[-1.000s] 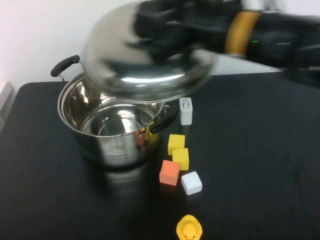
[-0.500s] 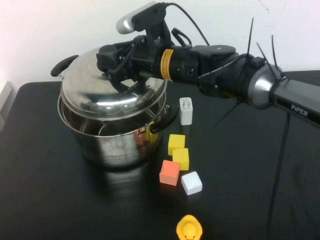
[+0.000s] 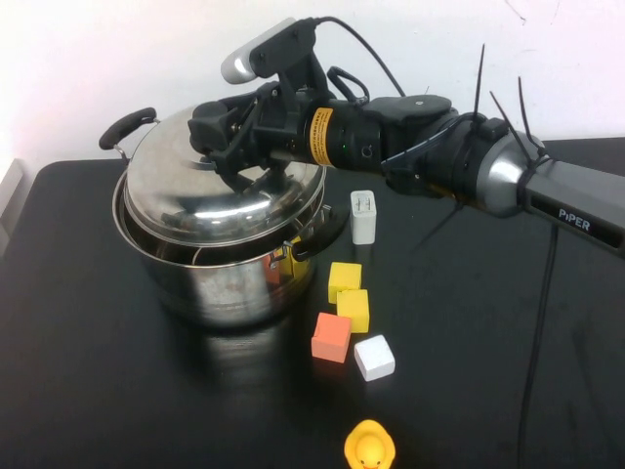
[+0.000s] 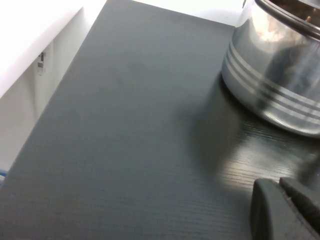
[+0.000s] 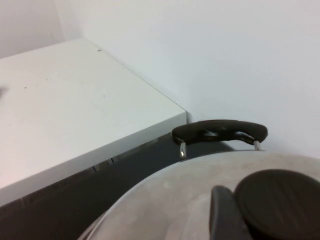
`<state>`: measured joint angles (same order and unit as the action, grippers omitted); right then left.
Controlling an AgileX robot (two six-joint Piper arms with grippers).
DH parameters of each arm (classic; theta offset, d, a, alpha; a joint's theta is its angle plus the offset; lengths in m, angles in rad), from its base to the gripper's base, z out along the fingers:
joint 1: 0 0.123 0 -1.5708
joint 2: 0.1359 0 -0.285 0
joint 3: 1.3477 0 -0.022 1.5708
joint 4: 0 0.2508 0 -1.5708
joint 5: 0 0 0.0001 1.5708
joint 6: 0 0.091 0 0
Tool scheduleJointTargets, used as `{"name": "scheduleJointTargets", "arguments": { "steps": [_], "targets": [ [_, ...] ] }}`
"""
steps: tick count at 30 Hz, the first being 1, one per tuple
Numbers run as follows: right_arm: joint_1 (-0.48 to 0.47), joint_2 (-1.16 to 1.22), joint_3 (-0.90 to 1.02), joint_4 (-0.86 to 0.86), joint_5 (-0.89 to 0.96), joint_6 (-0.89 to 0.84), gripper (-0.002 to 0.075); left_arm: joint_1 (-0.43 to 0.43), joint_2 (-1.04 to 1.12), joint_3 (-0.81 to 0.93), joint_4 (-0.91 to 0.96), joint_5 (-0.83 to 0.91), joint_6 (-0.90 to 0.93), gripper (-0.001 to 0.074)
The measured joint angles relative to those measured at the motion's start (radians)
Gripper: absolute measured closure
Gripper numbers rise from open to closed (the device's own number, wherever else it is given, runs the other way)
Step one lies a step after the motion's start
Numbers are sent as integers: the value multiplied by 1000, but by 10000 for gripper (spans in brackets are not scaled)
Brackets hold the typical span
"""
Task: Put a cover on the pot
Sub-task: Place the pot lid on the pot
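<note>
The robot's right gripper needs to release the domed steel lid flat on the steel pot's rim (image 3: 219, 192), between the pot's black handles. The lid now lies slightly tilted over the opening.
The large steel pot (image 3: 229, 283) stands at the left of the black table, one black handle (image 3: 127, 127) at its far left. The domed steel lid (image 3: 195, 195) lies over its opening, slightly tilted, with a gap still open between its front edge and the rim. My right gripper (image 3: 234, 147) reaches in from the right and is shut on the lid's black knob (image 5: 277, 200); one finger (image 5: 225, 215) presses its side. The pot handle (image 5: 220, 131) shows beyond the lid (image 5: 170, 200). My left gripper (image 4: 282, 207) is shut and empty, low over the table beside the pot (image 4: 280, 80).
Right of the pot stand a white charger (image 3: 363, 216), two yellow cubes (image 3: 344, 280), an orange cube (image 3: 331, 337) and a white cube (image 3: 374, 357). A yellow duck (image 3: 369, 447) sits at the front edge. A white ledge (image 5: 75, 115) lies beyond the table's left end.
My right gripper has carried the lid down from above the pot and leftward; the lid has sunk lower onto the rim in the last half second. The pot and the cubes have not moved.
</note>
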<state>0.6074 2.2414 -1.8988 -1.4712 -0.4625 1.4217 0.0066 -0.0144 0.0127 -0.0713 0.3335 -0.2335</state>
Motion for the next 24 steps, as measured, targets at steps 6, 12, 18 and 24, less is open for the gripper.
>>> {"name": "scheduleJointTargets", "arguments": {
  "steps": [6, 12, 18, 24],
  "targets": [
    [4, 0, 0, 0, -9, 0, 372, 0, 0, 0, 0, 0, 4, 736],
    [17, 20, -5, 0, -31, 0, 372, 0, 0, 0, 0, 0, 3, 736],
    [19, 32, -8, 2, 12, 4, 372, 0, 0, 0, 0, 0, 3, 736],
    [19, 32, -8, 2, 20, 4, 372, 0, 0, 0, 0, 0, 3, 737]
  ]
}}
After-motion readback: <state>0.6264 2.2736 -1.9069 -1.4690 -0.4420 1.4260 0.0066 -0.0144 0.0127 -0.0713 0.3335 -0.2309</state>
